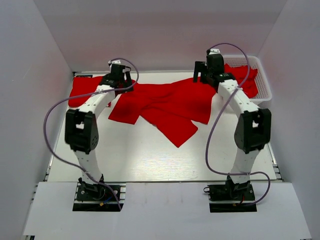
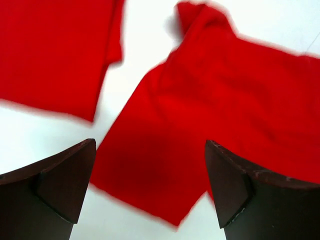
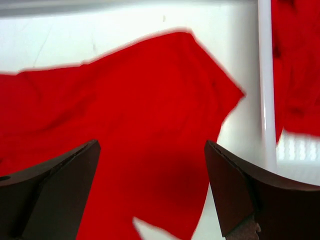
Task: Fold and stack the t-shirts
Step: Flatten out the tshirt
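Note:
The robot's right gripper should close on the near corner (image 1: 206,121) (image 3: 187,234) of the spread red t-shirt, at the side toward the white basket.
A red t-shirt (image 1: 160,107) lies spread and rumpled across the back middle of the white table. A folded red shirt (image 1: 80,90) lies at the back left. More red shirts (image 1: 248,80) fill a white basket. My left gripper (image 1: 121,80) is open and empty above the spread shirt's left part (image 2: 200,115); the folded shirt (image 2: 55,55) shows to its left. My right gripper (image 1: 202,75) is open and empty above the spread shirt's right part (image 3: 135,125).
The white basket (image 1: 265,82) stands at the back right; its rim (image 3: 265,75) shows in the right wrist view. White walls close in the table on three sides. Bare table surface (image 1: 150,160) lies in front of the shirt.

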`<state>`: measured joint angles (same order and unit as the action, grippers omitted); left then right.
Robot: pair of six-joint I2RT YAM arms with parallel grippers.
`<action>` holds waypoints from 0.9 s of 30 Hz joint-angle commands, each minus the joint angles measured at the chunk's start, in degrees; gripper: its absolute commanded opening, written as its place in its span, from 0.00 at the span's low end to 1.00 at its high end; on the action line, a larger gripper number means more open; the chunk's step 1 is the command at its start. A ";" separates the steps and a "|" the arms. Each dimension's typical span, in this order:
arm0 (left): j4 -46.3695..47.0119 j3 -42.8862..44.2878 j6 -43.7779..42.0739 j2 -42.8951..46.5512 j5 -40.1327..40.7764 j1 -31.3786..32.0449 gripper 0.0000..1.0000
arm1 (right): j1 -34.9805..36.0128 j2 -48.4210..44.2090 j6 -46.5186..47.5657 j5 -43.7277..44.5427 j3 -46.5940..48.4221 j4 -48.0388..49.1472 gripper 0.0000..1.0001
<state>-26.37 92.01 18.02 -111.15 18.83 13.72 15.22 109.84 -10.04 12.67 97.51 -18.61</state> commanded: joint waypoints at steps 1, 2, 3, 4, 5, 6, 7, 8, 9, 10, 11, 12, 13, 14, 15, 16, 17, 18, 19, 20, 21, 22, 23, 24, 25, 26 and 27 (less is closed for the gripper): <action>-1.32 -9.63 5.88 7.34 1.74 -0.88 0.99 | -0.28 -5.23 -5.33 -4.05 -9.25 0.59 0.90; -1.32 -13.83 6.58 9.18 1.13 -0.88 0.99 | -0.28 -5.95 -7.08 -4.14 -10.66 1.99 0.90; -1.32 -15.52 6.59 9.72 0.34 -1.58 0.99 | -0.54 -7.61 -7.79 -4.14 -13.38 2.87 0.90; -1.32 -17.02 7.98 9.73 -0.19 -2.28 0.99 | -0.37 -9.02 -8.32 -4.84 -15.84 3.57 0.90; -1.32 -19.47 7.99 9.73 -0.72 -2.29 0.99 | -0.46 -10.42 -8.41 -5.89 -16.65 4.80 0.90; -1.32 -20.45 9.04 9.73 -0.72 -2.99 0.99 | -0.37 -10.52 -8.41 -6.59 -18.31 5.16 0.90; -1.32 -21.42 9.75 9.73 -1.33 -3.51 0.99 | -0.37 -11.83 -8.67 -7.12 -19.54 5.51 0.90; -0.36 -22.82 10.54 9.73 -1.95 -4.56 0.99 | -0.46 -12.19 -8.68 -7.22 -20.43 5.86 0.90; 0.26 -22.84 10.54 9.21 -2.74 -5.10 0.99 | -0.28 -12.37 -8.68 -8.00 -20.96 5.87 0.90; 1.83 -23.71 10.54 8.68 -4.66 -5.62 0.99 | -0.28 -12.63 -8.50 -8.01 -22.18 6.30 0.90; 1.85 -23.72 11.07 7.37 -5.29 -6.50 0.99 | -0.46 -13.16 -8.68 -8.27 -22.37 6.22 0.90; 1.85 -23.72 11.07 6.66 -6.77 -6.51 0.99 | -0.46 -13.08 -8.59 -8.18 -22.63 6.22 0.90; 2.37 -23.72 11.07 5.87 -6.79 -7.20 0.99 | -0.37 -13.42 -8.50 -8.27 -23.07 5.70 0.90; 2.90 -23.72 11.07 5.08 -7.66 -7.21 0.99 | -0.37 -13.51 -8.50 -8.18 -24.03 5.87 0.90; 2.90 -23.72 11.07 3.76 -8.36 -7.73 0.99 | -0.37 -13.60 -8.50 -8.18 -24.30 5.52 0.90; 2.90 -23.72 11.07 3.23 -8.37 -7.74 0.99 | -0.37 -13.78 -8.68 -8.36 -25.00 5.34 0.90; 3.43 -23.72 11.07 3.22 -8.37 -8.35 0.99 | -0.28 -13.78 -8.68 -8.19 -25.61 5.51 0.90; 4.13 -23.72 11.07 2.53 -8.37 -8.35 0.99 | -0.28 -14.13 -8.85 -8.36 -26.06 5.34 0.90; 4.13 -23.72 11.07 1.74 -8.37 -8.35 0.99 | -0.37 -14.04 -8.68 -8.01 -26.41 5.43 0.90; 4.13 -23.72 11.07 1.73 -8.37 -8.96 0.99 | -0.46 -14.22 -8.76 -7.57 -26.76 5.43 0.90; 4.13 -23.72 11.07 1.03 -8.89 -8.97 0.96 | -0.54 -14.39 -8.85 -7.31 -27.20 5.34 0.90; 4.83 -24.32 11.07 0.50 -8.90 -8.97 0.92 | -0.37 -14.48 -9.03 -6.78 -27.38 5.34 0.90; 4.84 -24.33 11.07 0.50 -8.90 -8.97 0.89 | -0.37 -14.65 -9.12 -6.60 -27.55 5.34 0.90; 6.40 -24.85 10.11 0.50 -10.20 -8.97 0.82 | -0.54 -14.48 -9.20 -6.60 -27.99 5.17 0.90; 7.20 -25.55 9.49 -0.02 -11.00 -8.97 0.68 | -0.28 -14.57 -9.64 -5.99 -27.99 5.16 0.90; 7.99 -25.56 8.79 -0.03 -11.96 -8.97 0.59 | -0.46 -14.66 -9.73 -5.73 -28.52 5.25 0.90; 8.70 -26.17 7.57 -0.72 -13.89 -8.45 0.37 | -0.37 -14.48 -10.17 -4.77 -28.52 4.99 0.90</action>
<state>-19.64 68.07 27.11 -108.81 11.92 4.82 15.00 97.54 -18.87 5.87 69.71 -14.74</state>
